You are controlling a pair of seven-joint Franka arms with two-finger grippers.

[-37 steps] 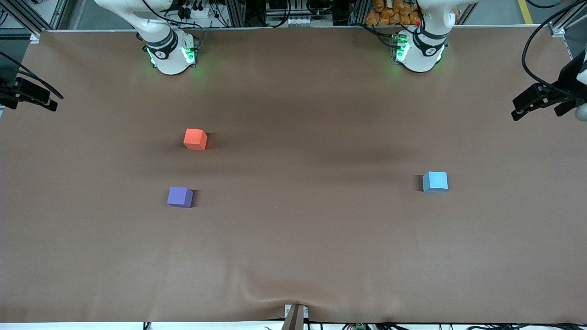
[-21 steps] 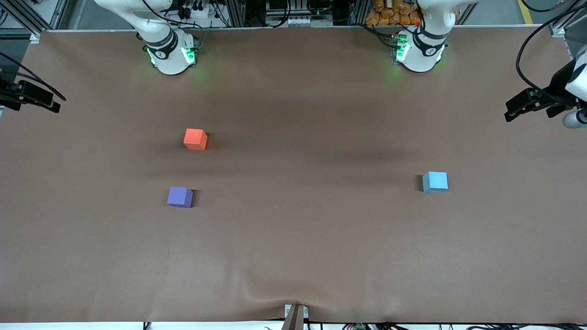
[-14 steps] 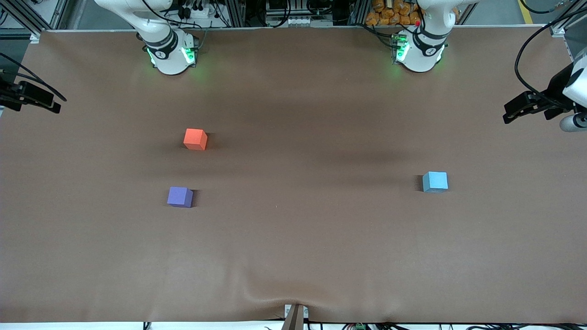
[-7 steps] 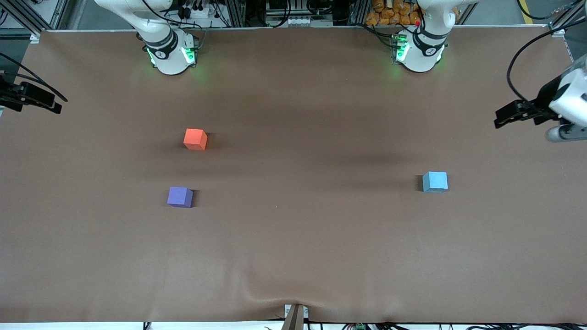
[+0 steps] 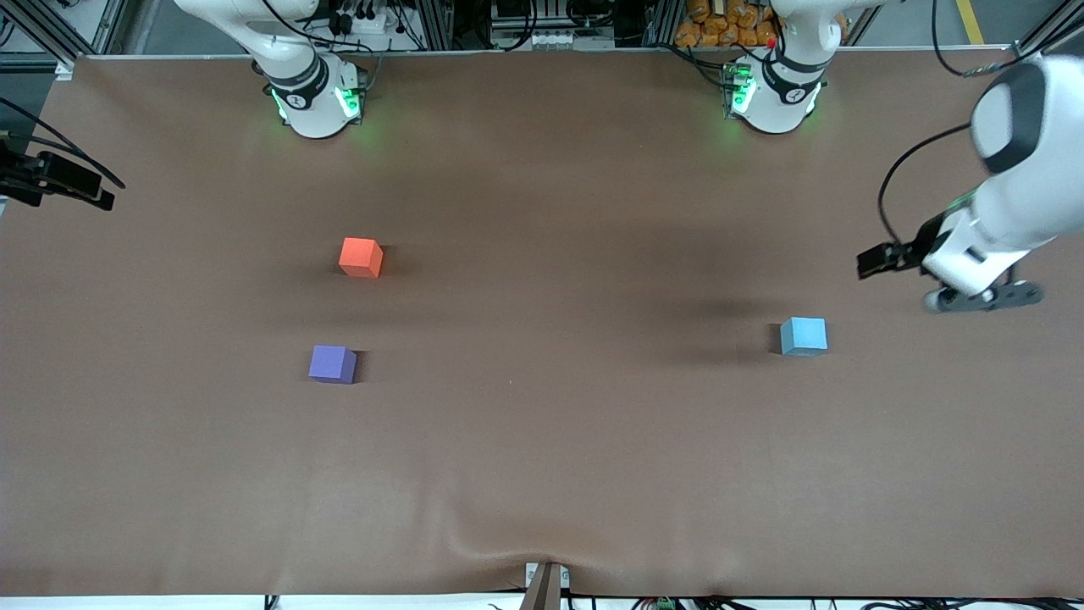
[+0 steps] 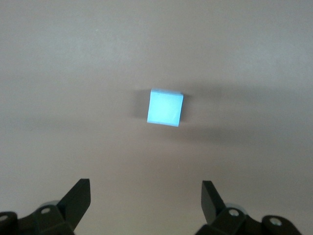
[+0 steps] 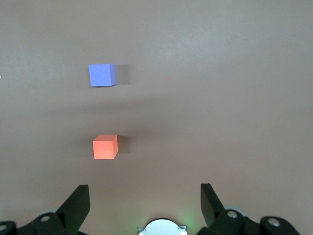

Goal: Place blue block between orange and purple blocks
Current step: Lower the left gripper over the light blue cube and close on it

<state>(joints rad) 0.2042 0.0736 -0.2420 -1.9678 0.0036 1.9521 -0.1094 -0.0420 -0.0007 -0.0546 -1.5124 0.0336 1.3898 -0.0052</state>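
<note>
The blue block goes between the other blocks, so next I should lower my left gripper around it and close on the block's opposite sides (image 5: 804, 336) (image 6: 165, 107).
The blue block (image 5: 803, 336) sits on the brown table toward the left arm's end; it also shows in the left wrist view (image 6: 165, 108). The orange block (image 5: 361, 257) and the purple block (image 5: 332, 364) sit apart toward the right arm's end, the purple one nearer the front camera; the right wrist view shows both, orange (image 7: 105, 147) and purple (image 7: 101, 75). My left gripper (image 5: 874, 261) is open and empty in the air, beside the blue block; in its wrist view (image 6: 145, 188) the block lies ahead of the fingers. My right gripper (image 5: 95, 195) waits open and empty (image 7: 144, 188) at the table's edge.
The brown table cover (image 5: 542, 457) has a wrinkle at its front edge by a small bracket (image 5: 544, 583). The two arm bases (image 5: 315, 97) (image 5: 772, 93) stand along the back edge. The right arm's base shows in the right wrist view (image 7: 161, 227).
My left arm has swung in from the table's end and lowered toward the blue block, still open. The right arm and all three blocks have not moved.
</note>
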